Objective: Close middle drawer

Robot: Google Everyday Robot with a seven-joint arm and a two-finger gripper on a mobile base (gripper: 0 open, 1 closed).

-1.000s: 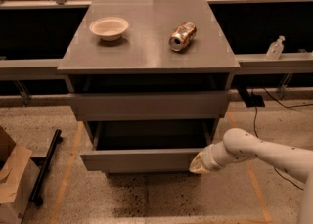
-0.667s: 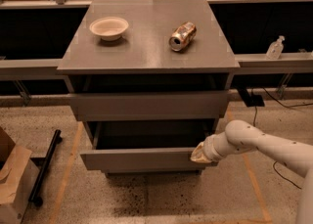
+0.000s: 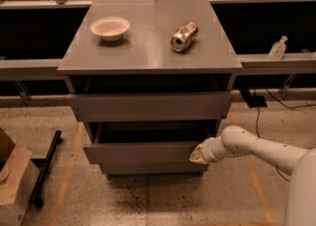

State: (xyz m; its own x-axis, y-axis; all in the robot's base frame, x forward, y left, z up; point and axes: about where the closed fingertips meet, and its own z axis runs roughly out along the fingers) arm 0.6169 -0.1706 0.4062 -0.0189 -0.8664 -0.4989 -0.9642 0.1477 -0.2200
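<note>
My gripper needs to push the middle drawer shut between the taller drawer front and the narrow lowest front (image 3: pixel 147 142); it still sticks out, so it's too early to let go.
The middle drawer (image 3: pixel 143 152) is a plain grey drawer that stands partly out of the grey cabinet (image 3: pixel 148 57), with a dark gap of its inside showing above its low front panel. The taller drawer front (image 3: pixel 150 105) sits above it and the narrow lowest front (image 3: pixel 153 168) below it. My gripper (image 3: pixel 197 155) is at the right end of the middle drawer's front panel and touches it. The white arm (image 3: pixel 261 148) comes in from the right.
A white bowl (image 3: pixel 110 26) and a crushed can (image 3: pixel 183 36) lie on the cabinet top. A small bottle (image 3: pixel 278 48) stands on the right ledge. A cardboard box (image 3: pixel 12 183) and a black bar (image 3: pixel 45 168) are on the floor at left. Cables (image 3: pixel 261 116) trail at right.
My gripper has moved forward against the middle drawer's front, and the drawer has slid further into the cabinet; the dark gap above its panel is smaller.
</note>
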